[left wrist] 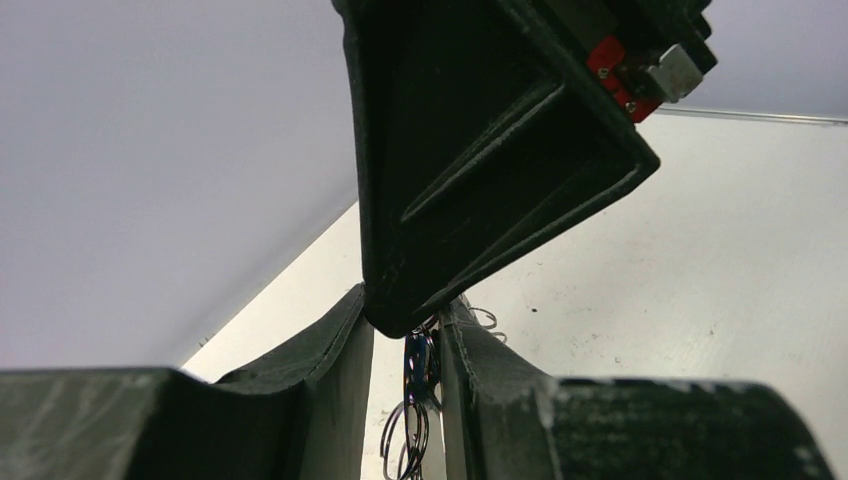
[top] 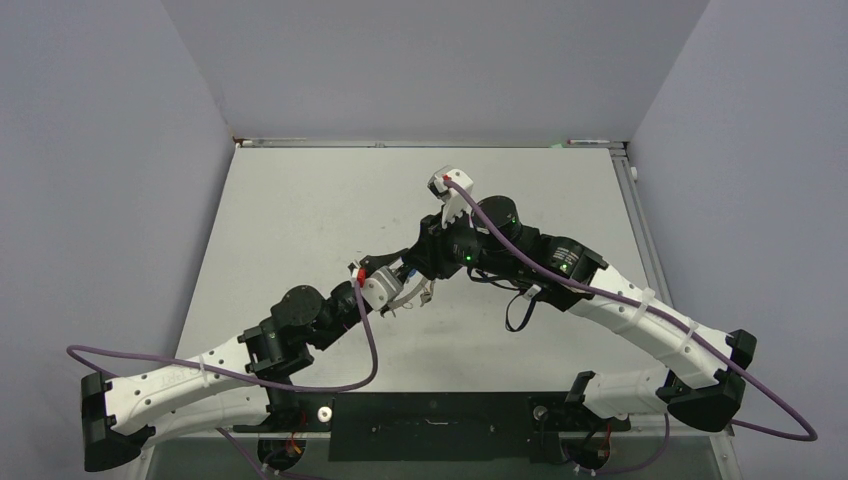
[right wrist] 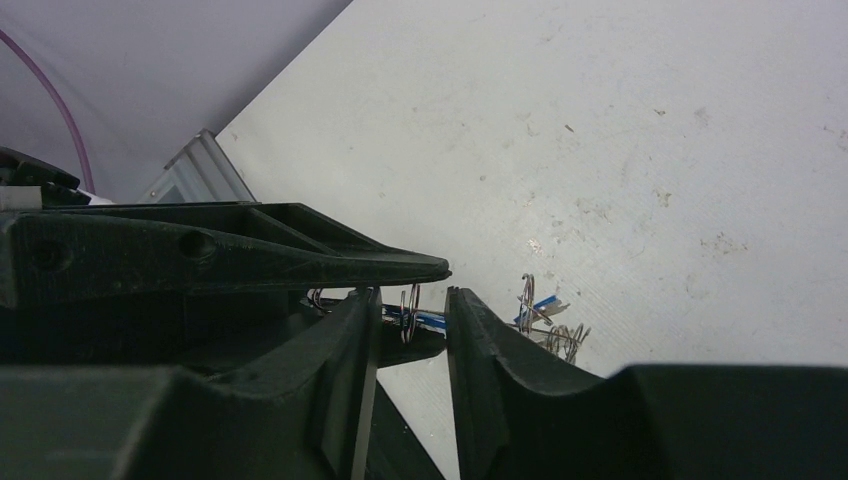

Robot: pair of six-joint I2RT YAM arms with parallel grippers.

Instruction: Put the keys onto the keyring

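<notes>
My left gripper's fingers crowd the thin split ring inside my right gripper. Next, my left gripper opens, pulls back and takes the bundle (left wrist: pixel 421 372) behind the ring.
My two grippers meet above the table's middle. My left gripper (top: pixel 405 284) (left wrist: pixel 405 305) is nearly closed, and a silver key with a blue tag (left wrist: pixel 418 360) and thin split rings sit between its fingers. My right gripper (top: pixel 418 268) (right wrist: pixel 412 297) is closing, its fingers either side of one ring and the blue tag (right wrist: pixel 412 315) without touching them. One right finger (left wrist: pixel 470 150) crosses over the left fingertips. More keys and a bumpy grey wire loop, seemingly the keyring (right wrist: pixel 566 340), hang just beyond. The bundle (top: pixel 423 295) looks small in the top view.
The white table (top: pixel 300 220) is scuffed and lies between grey walls, with a metal rail along its far edge (top: pixel 430 143). Purple cables trail from both arms. A black cable loop (top: pixel 518 312) hangs under the right arm.
</notes>
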